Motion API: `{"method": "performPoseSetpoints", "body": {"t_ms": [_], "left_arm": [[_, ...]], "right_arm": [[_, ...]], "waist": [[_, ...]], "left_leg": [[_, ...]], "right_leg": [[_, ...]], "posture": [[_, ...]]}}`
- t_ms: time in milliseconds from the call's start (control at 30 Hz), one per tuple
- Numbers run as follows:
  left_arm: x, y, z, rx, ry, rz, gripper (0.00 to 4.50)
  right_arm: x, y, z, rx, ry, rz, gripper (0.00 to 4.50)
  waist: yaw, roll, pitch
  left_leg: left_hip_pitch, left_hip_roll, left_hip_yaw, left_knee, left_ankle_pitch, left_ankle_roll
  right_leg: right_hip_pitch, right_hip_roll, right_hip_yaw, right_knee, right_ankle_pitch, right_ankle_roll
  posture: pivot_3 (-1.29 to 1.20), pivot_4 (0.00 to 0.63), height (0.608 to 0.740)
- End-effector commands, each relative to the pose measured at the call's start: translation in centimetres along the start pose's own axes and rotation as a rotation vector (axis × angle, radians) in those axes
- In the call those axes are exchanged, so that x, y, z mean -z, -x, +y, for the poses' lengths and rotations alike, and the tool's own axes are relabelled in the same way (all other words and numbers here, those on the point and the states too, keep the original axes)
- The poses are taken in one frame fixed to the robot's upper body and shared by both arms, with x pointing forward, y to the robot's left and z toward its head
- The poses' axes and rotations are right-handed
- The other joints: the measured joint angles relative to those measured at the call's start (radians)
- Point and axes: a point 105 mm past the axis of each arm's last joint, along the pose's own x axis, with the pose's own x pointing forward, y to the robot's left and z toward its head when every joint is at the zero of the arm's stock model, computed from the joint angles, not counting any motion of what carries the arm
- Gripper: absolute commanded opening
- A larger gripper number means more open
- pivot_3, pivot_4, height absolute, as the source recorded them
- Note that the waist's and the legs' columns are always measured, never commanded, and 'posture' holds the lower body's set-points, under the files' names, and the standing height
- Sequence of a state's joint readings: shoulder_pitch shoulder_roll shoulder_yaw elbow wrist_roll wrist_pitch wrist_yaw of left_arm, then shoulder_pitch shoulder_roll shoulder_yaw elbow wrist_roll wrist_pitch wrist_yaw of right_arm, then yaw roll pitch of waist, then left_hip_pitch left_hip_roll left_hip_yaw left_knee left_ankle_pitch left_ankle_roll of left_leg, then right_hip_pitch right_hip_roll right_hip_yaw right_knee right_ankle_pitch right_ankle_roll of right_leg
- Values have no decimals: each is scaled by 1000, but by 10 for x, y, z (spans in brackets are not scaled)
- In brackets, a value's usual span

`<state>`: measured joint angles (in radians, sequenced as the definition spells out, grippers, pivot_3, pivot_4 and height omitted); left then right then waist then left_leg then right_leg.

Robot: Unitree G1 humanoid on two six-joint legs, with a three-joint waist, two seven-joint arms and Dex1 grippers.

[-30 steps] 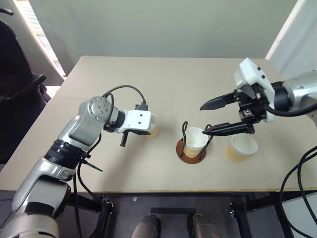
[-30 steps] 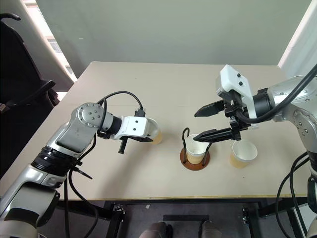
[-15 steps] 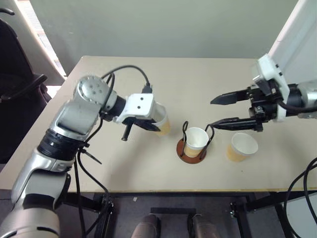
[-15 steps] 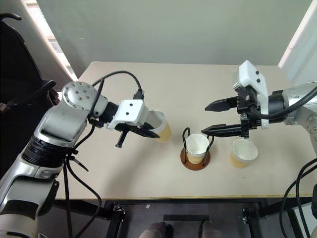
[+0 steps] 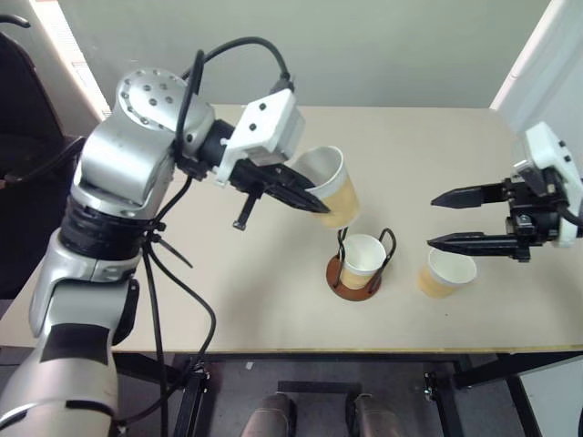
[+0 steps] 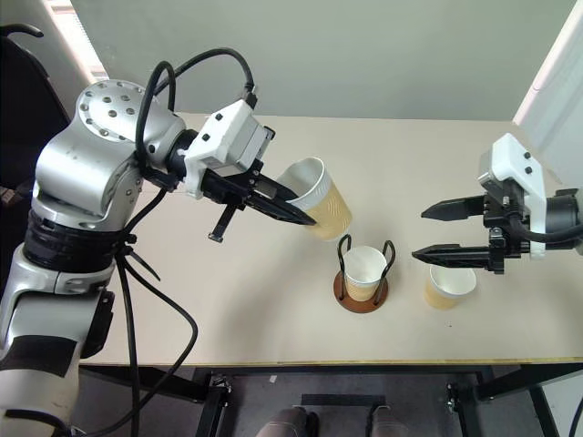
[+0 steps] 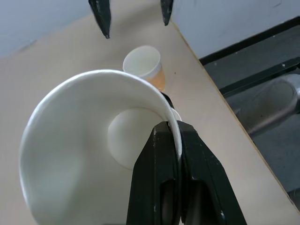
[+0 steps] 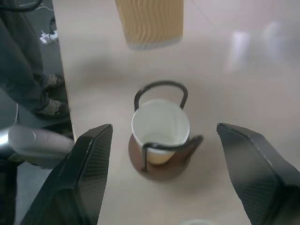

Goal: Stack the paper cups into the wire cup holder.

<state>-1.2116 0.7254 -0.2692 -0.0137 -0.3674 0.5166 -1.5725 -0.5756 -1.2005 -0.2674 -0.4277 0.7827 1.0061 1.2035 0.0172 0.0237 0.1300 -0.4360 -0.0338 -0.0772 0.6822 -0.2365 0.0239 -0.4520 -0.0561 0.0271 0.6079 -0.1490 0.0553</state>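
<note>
The tan paper cup in my left gripper should be let go inside the paper cup standing in the wire cup holder (image 5: pixel 363 257).
My left gripper (image 5: pixel 319 202) is shut on the rim of a tan paper cup (image 5: pixel 332 186), which hangs tilted in the air just above and left of the wire cup holder (image 5: pixel 353 278). In the left wrist view the black fingers (image 7: pixel 161 154) pinch the white rim. The holder's brown disc and black wire loops stand on the table with a second paper cup (image 5: pixel 362 258) upright inside. A third paper cup (image 5: pixel 447 273) stands on the table to the holder's right. Above that cup my right gripper (image 5: pixel 431 219) is open and holds nothing.
The beige table (image 5: pixel 410 146) has bare room behind and to the left of the holder. A dark chair (image 5: pixel 27 137) stands off the table's left side. A white panel (image 5: pixel 537 73) rises at the far right. The table's front edge runs close to the holder.
My left gripper has lifted its cup off the table and carried it up and right, to just above the holder. My right gripper, still open, has drawn away to the right.
</note>
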Motion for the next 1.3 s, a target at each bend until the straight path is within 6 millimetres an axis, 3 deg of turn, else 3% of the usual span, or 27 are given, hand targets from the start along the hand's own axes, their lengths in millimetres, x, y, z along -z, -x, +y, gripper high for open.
{"method": "performPoseSetpoints", "body": {"t_ms": [33,200,633,1300], "left_arm": [[-15,-2,4,43,-75,-23,61],[-16,-16,9,94,-92,-50,61],[3,-57,14,242,-148,-2,61],[13,-92,-2,388,-214,27,61]], "right_arm": [[-20,12,14,4,65,-39,3692],[-27,19,21,31,70,-47,3692],[-36,31,26,125,83,-43,3692],[-36,41,34,100,80,40,3692]], "waist": [[0,0,0],[1,0,0],[8,0,0],[14,0,0]], "left_leg": [[0,0,0,0,0,0],[-1,0,0,1,0,1],[-2,-2,0,1,-4,3],[-4,-5,1,7,-9,6]], "right_leg": [[0,0,0,0,0,0],[0,0,1,-1,-3,4],[1,-1,2,0,-6,13],[2,-3,3,0,-10,20]], "posture": [[0,150,740],[0,150,740],[0,150,740],[0,150,740]]}}
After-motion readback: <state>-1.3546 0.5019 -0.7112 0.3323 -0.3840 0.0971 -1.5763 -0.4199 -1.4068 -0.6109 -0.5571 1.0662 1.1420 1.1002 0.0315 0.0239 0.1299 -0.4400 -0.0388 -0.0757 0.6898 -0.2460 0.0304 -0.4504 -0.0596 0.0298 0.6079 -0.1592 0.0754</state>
